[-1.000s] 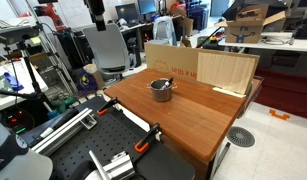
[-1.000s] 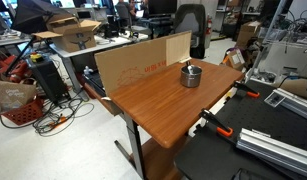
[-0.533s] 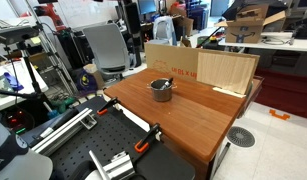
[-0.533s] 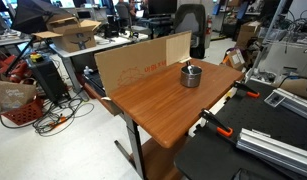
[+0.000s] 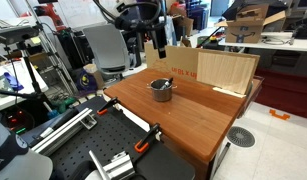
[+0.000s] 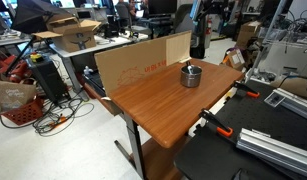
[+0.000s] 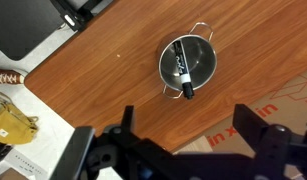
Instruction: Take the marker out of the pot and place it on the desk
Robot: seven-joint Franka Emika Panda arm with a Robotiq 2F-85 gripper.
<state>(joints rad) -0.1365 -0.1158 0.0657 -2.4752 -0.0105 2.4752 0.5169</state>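
Next, my gripper closes on the marker's raised black end (image 5: 170,80) (image 7: 188,93), which pokes out over the rim of the pot, just beyond the white band.
The small silver pot (image 5: 161,89) stands on the reddish-brown desk (image 5: 193,120) near its far side, in front of a cardboard panel; it also shows in an exterior view (image 6: 191,75). In the wrist view the pot (image 7: 200,47) holds the dark marker (image 7: 183,72), which lies slanted inside it with one end on the rim. My gripper (image 5: 158,42) hangs open and empty well above the desk, behind the pot. In the wrist view the gripper (image 7: 191,125) has its two black fingers (image 7: 128,122) spread wide, with the pot beyond them.
A cardboard panel (image 5: 171,62) and a light wooden board (image 5: 227,70) stand upright behind the pot. A black bench with orange clamps (image 5: 113,140) adjoins the desk. A purple-and-yellow container (image 5: 88,77) and an office chair (image 5: 108,45) are off the desk.
The arm has swung into an exterior view from the upper left and now hangs above and behind the pot. The pot and marker have not moved.
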